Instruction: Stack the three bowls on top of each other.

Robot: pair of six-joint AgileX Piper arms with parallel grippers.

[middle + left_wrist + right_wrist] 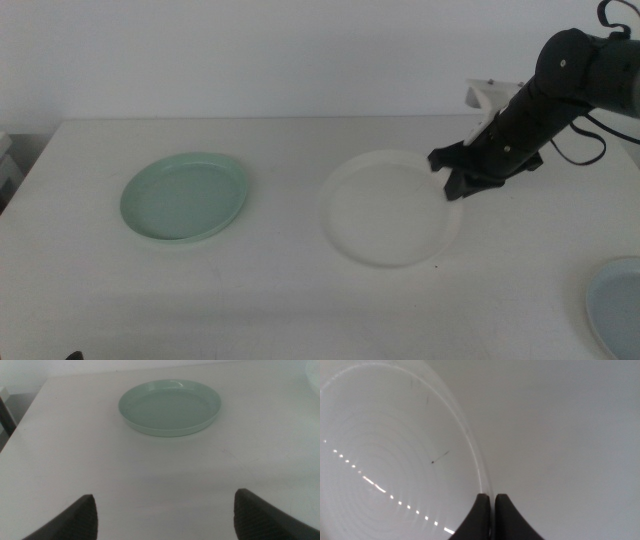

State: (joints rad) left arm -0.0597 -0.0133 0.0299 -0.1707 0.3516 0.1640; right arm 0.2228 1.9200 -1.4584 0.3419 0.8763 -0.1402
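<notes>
Next, my right gripper lowers the white bowl and sets it down on the bare front middle of the table (338, 317).
The mint green bowl (186, 196) rests on the left of the table, and the left wrist view shows it (170, 406) ahead of my left gripper (165, 515), which is open, holds nothing and shows only a tip in the middle view. In the middle of the table sits the white bowl (390, 207). My right gripper (448, 172) reaches in from the right and is shut on the white bowl's right rim (479, 467). Only part of the pale blue-grey bowl (617, 305) shows, at the bottom right corner.
A white camera mount is fixed to the right arm. The table's left edge (30, 165) is close to the green bowl. Bare tabletop lies between the green and white bowls.
</notes>
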